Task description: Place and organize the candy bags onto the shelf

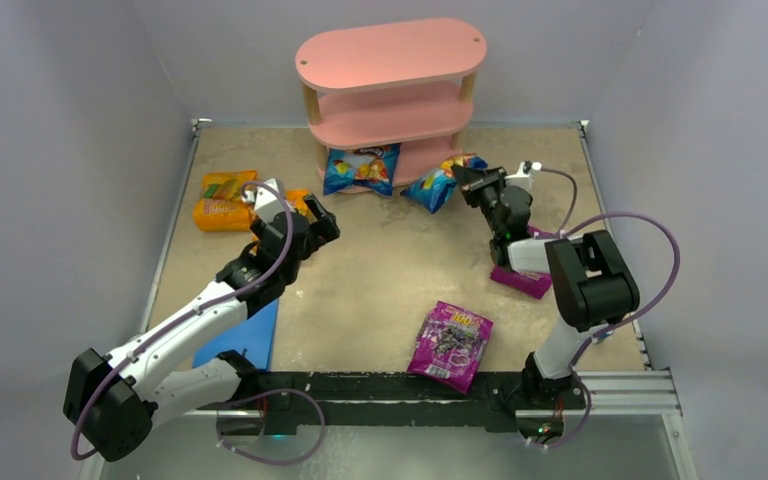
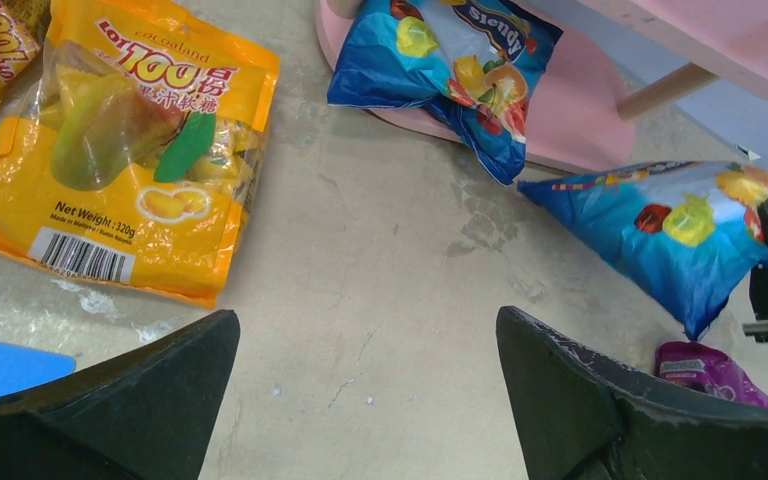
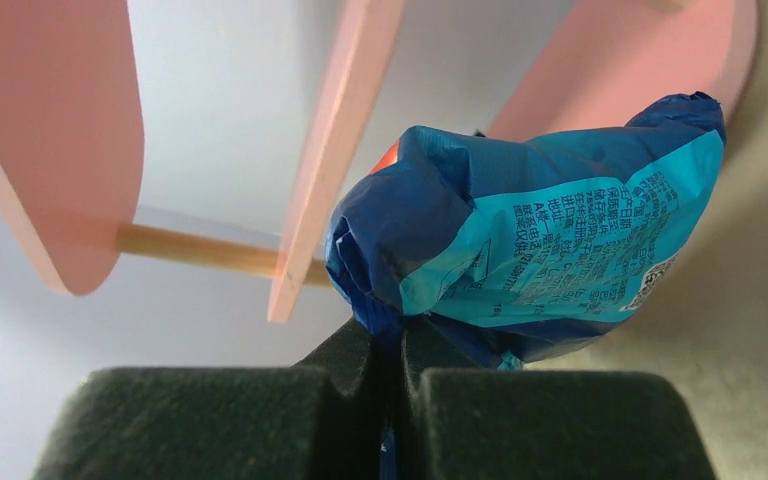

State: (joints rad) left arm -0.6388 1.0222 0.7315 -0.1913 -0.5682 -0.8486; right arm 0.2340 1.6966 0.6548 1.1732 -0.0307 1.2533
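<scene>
My right gripper is holding the blue bag by its side edge, slanting off the shelf's bottom board. Next, I lay it flat and grip nearer its middle (image 1: 437, 186).
The pink shelf (image 1: 390, 55) stands at the back. One blue candy bag (image 1: 362, 168) leans against its bottom board. My right gripper (image 1: 467, 180) is shut on the edge of the second blue bag (image 1: 435, 187) and holds it beside the shelf's lower right; in the right wrist view the bag (image 3: 540, 240) bulges above the closed gripper (image 3: 398, 335). My left gripper (image 1: 315, 215) is open and empty over bare table, an orange bag (image 2: 120, 150) to its left. A second orange bag (image 1: 222, 200) lies further left. Two purple bags lie near front (image 1: 450, 344) and under the right arm (image 1: 522, 278).
A flat blue mat (image 1: 245, 335) lies under my left arm near the front. Grey walls close in the table on three sides. A black rail (image 1: 390, 385) runs along the near edge. The shelf's top and middle boards hold nothing.
</scene>
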